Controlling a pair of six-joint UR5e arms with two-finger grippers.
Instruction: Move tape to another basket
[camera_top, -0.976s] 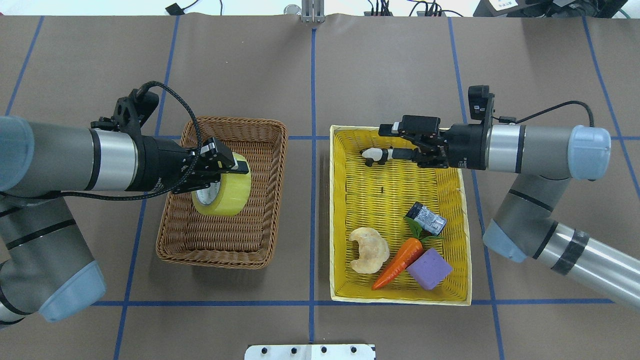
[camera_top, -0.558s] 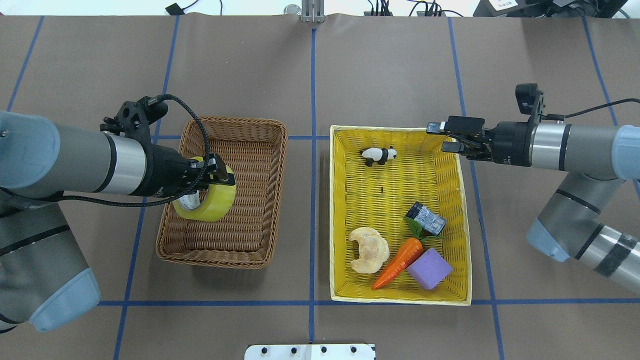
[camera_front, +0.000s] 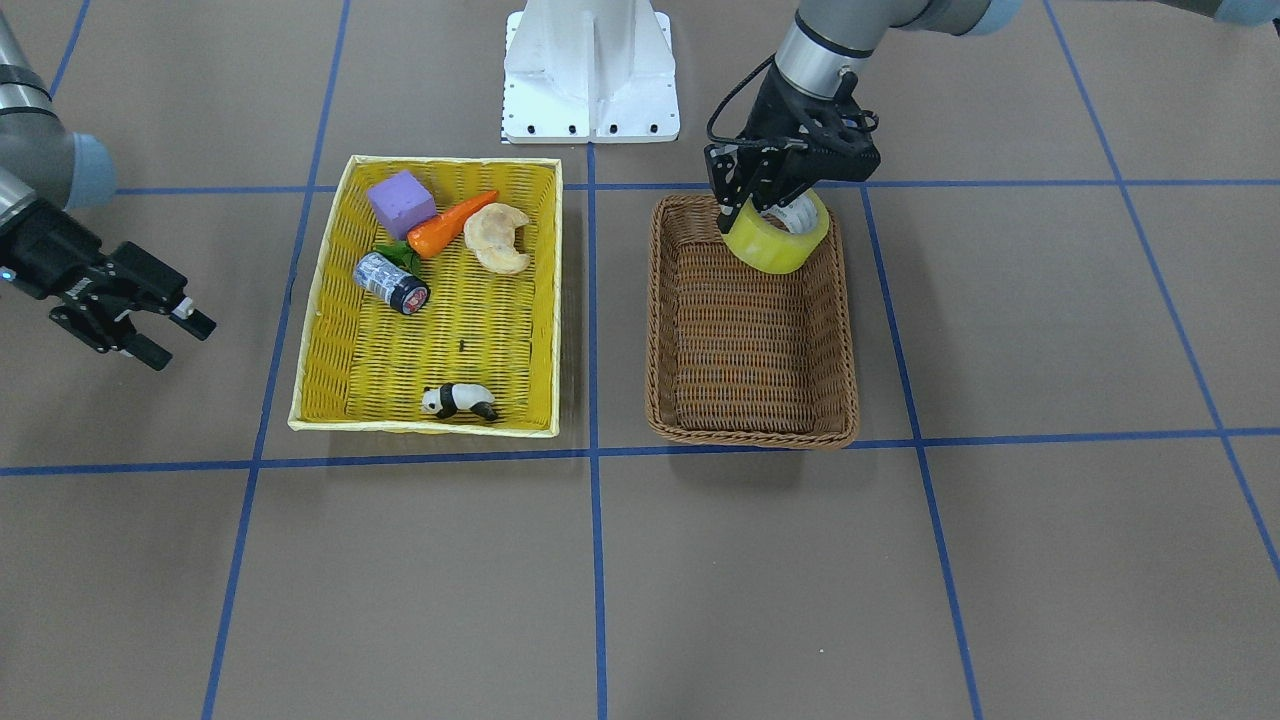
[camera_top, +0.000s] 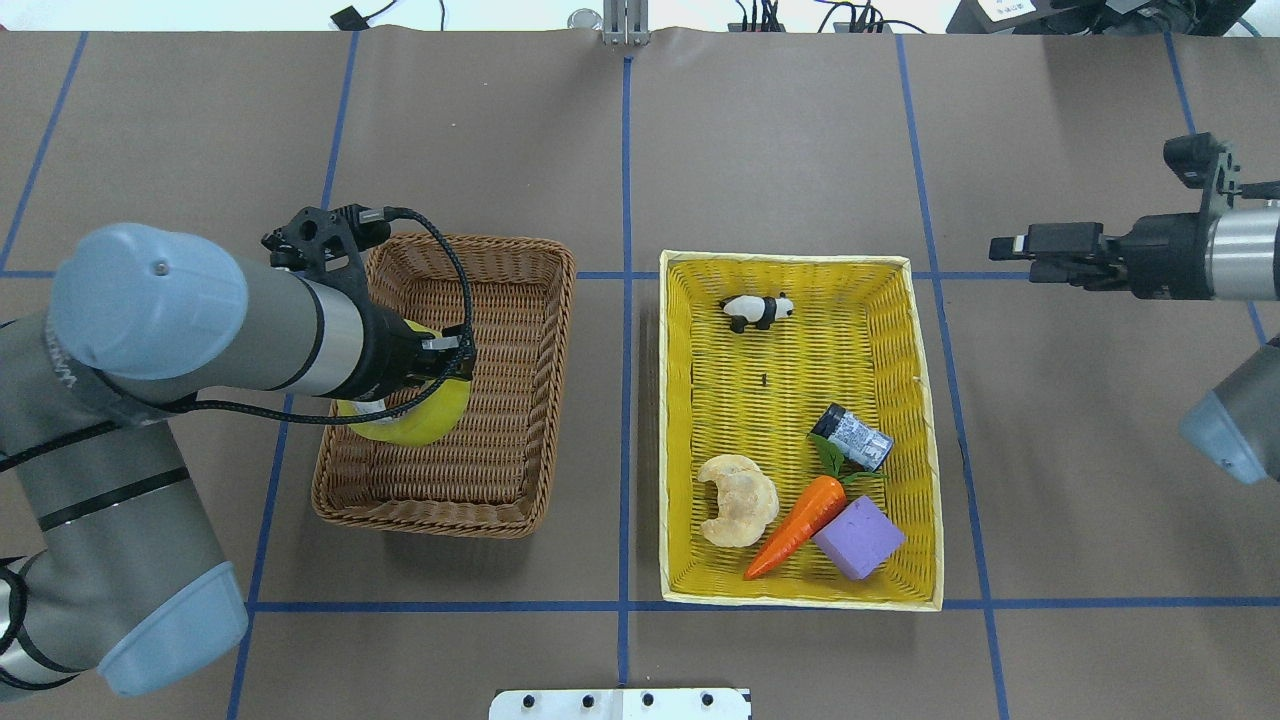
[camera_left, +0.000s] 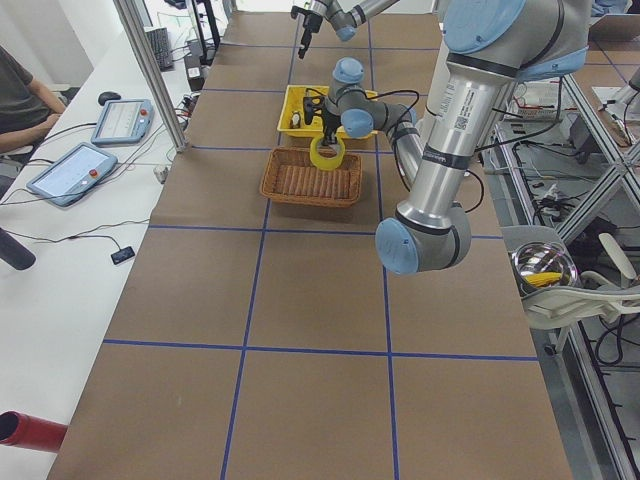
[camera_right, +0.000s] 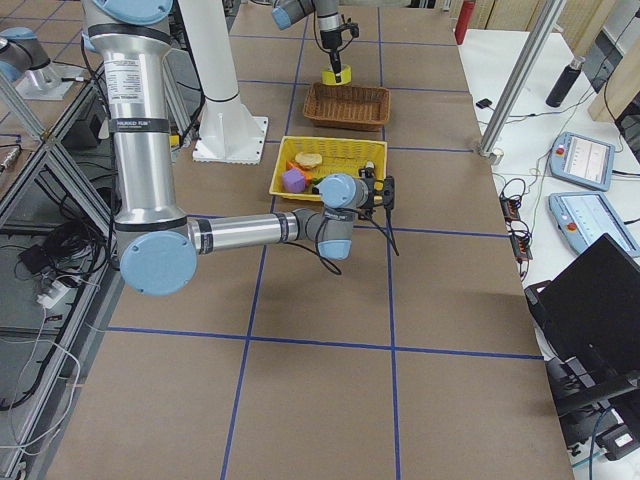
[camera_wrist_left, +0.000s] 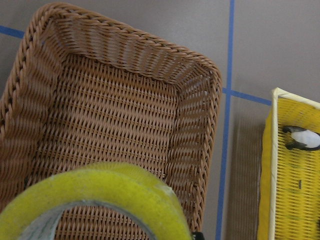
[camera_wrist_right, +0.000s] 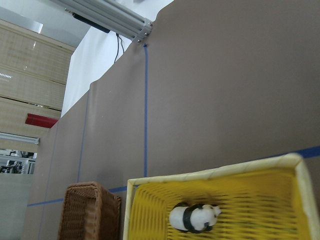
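The tape, now held tilted over the basket's corner, will be let go by my left gripper on the middle of the brown wicker basket's bottom (camera_front: 756, 329) (camera_wrist_left: 103, 136).
My left gripper (camera_front: 772, 200) is shut on the tape (camera_front: 780, 238), a yellowish roll with a white core, gripping through its rim. It holds the roll tilted over the brown wicker basket (camera_front: 750, 437), above the basket's left part. In the overhead view the tape (camera_top: 420, 420) shows partly under my left wrist, above the basket (camera_top: 470, 243). The left wrist view shows the tape (camera_wrist_left: 100, 192) close below the camera and the basket (camera_wrist_left: 195, 95) beneath it. My right gripper (camera_top: 1025, 258) is open and empty over the bare table, right of the yellow basket.
The yellow basket (camera_top: 790, 262) holds a toy panda (camera_top: 757, 310), a small grey-and-black cylinder (camera_top: 852, 437), a pale cracker (camera_top: 738, 500), a carrot (camera_top: 797, 527) and a purple block (camera_top: 858, 537). The robot's white base plate (camera_front: 590, 70) stands at the table edge.
My left arm has drawn the tape back toward the robot's side of the brown basket. My right gripper has pulled away to the right, out of the yellow basket, leaving the panda there.
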